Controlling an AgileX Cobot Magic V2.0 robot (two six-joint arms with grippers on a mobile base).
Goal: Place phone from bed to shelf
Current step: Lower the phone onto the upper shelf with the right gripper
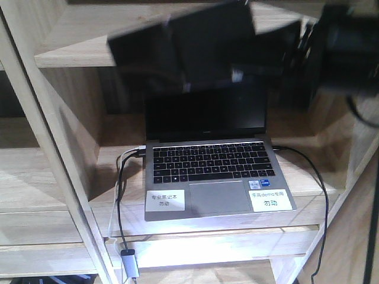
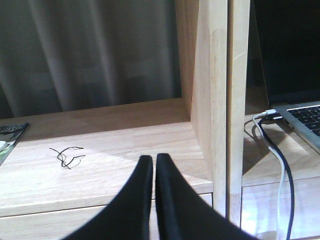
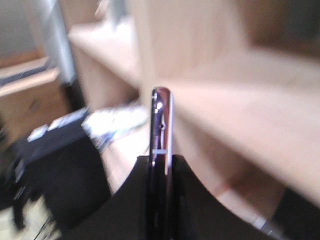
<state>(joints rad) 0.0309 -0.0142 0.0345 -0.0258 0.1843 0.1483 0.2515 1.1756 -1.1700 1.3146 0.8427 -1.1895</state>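
My right gripper is going to release the phone on the upper board (image 1: pixel 132 15), toward the back of the board and above the white cable.
The phone (image 1: pixel 177 44), a thin glossy black slab, hangs blurred in the air in front of the upper board of the light wood shelf (image 1: pixel 59 177). My right gripper (image 1: pixel 269 56) holds it from the right. In the right wrist view the phone (image 3: pixel 161 120) stands edge-on, and the right gripper (image 3: pixel 161 159) is shut on its lower part, beside a blurred shelf board (image 3: pixel 240 100). My left gripper (image 2: pixel 152 159) is shut with nothing in it, low over a shelf board (image 2: pixel 125 130) left of an upright divider (image 2: pixel 220 100). The bed is out of view.
An open grey laptop (image 1: pixel 207 160) with white stickers stands in the compartment below the phone; its cables (image 1: pixel 121 195) hang over the front edge. In the left wrist view there are a small black wire tangle (image 2: pixel 66 156), a magazine corner (image 2: pixel 10 137), and a curtain behind.
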